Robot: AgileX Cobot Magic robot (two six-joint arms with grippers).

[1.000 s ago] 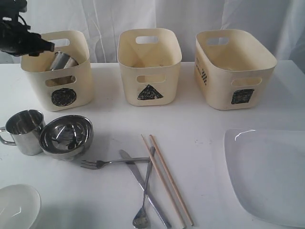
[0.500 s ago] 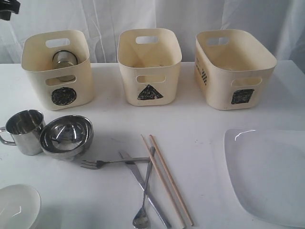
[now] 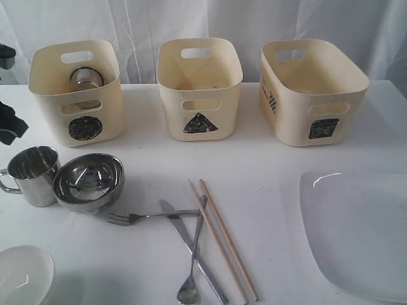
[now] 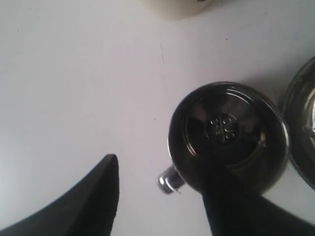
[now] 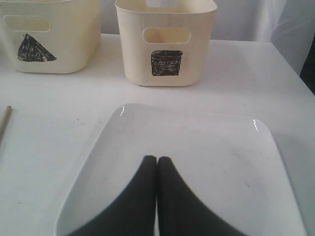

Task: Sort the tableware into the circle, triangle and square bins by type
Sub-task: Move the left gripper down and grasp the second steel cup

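Observation:
I need to next lower my left gripper to the handle (image 3: 4,185) (image 4: 170,180) of the steel mug that stands beside the steel bowl, and I need to close it there.
A steel mug (image 3: 34,175) stands at the table's left beside a steel bowl (image 3: 89,181); a second steel mug (image 3: 86,79) lies inside the circle bin (image 3: 79,127). My left gripper (image 3: 9,123) hovers at the left edge above the standing mug (image 4: 229,135), open, with one finger (image 4: 98,196) beside the handle and the other over the rim. Fork (image 3: 149,216), knife (image 3: 191,244), spoon (image 3: 188,289) and two chopsticks (image 3: 222,238) lie mid-table. A small white bowl (image 3: 22,273) sits front left. My right gripper (image 5: 157,160) is shut over the white plate (image 5: 206,142).
The triangle bin (image 3: 199,89) and the square bin (image 3: 311,92) stand in a row with the circle bin at the back. The plate (image 3: 356,232) fills the front right corner. White curtains hang behind the table.
My left arm has left the circle bin, where a steel mug now lies, and come down at the left edge above the standing mug.

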